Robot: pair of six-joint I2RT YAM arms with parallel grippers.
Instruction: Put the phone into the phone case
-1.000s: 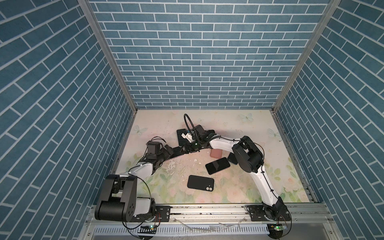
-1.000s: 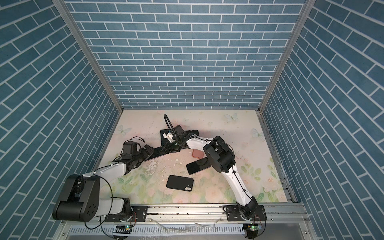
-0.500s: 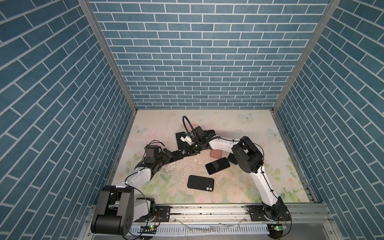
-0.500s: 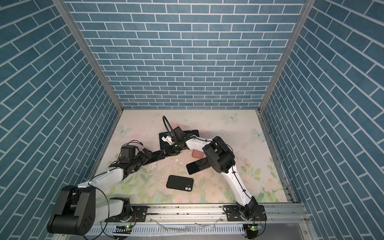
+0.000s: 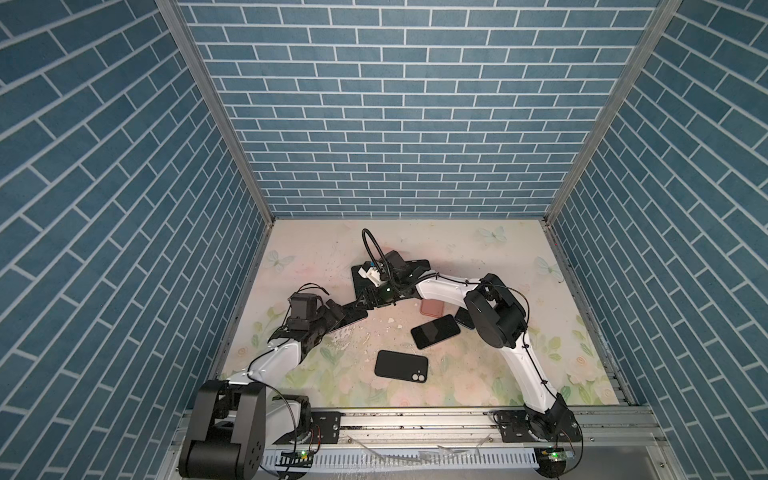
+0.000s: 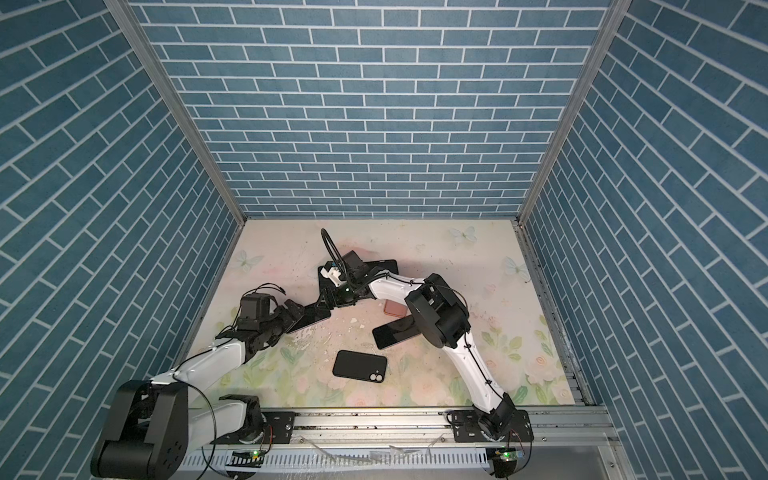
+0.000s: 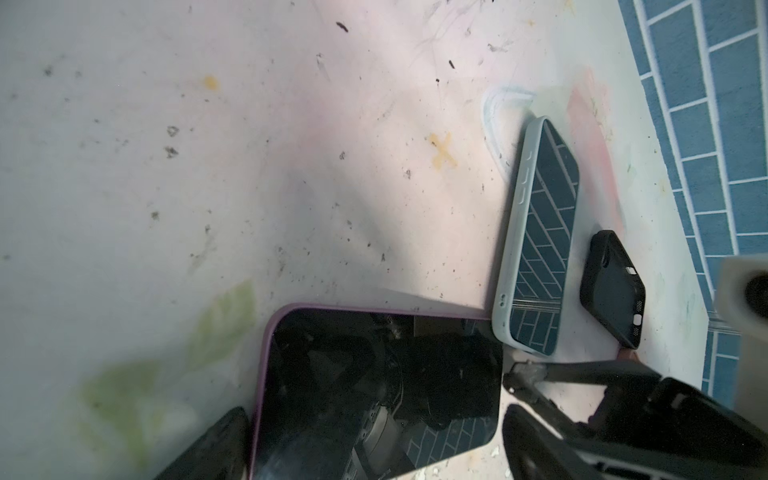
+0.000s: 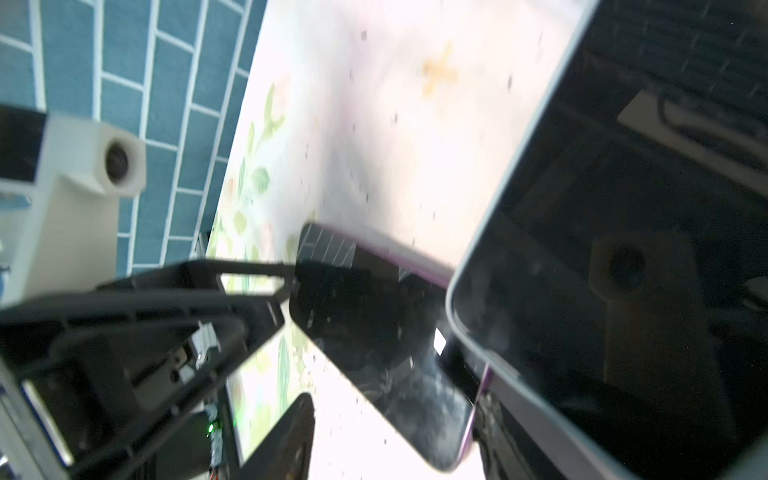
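The purple-rimmed phone's short end [image 5: 333, 326] [image 7: 260, 396], the one that faces away from my right gripper and the grey-cased phone, will be gripped by my left gripper.
A dark-screened phone [image 7: 353, 374] with a purple case rim [image 7: 266, 374] lies left of the table's middle, seen in both top views [image 5: 353, 319] [image 6: 311, 321]. My left gripper [image 7: 374, 415] stands open and wide, one finger towards each short end of the phone. My right gripper [image 8: 395, 415] is open over the phone's far corner [image 8: 365, 311]. One right finger [image 8: 494, 432] rests against the purple rim and the other [image 8: 286, 440] stays clear of it. In a top view the two grippers meet tip to tip, left [image 5: 351, 316] and right [image 5: 368, 301].
A grey-cased phone [image 7: 536, 245] and a small black case [image 7: 611, 291] lie beyond the right wrist. A pink case [image 5: 432, 307], a bare phone [image 5: 435, 331] and a black case [image 5: 401, 365] lie near the middle. White crumbs [image 5: 365, 338] dot the mat.
My left arm has drawn back a little over the table while its gripper stays at the phone. My right gripper has edged slightly towards the left gripper.
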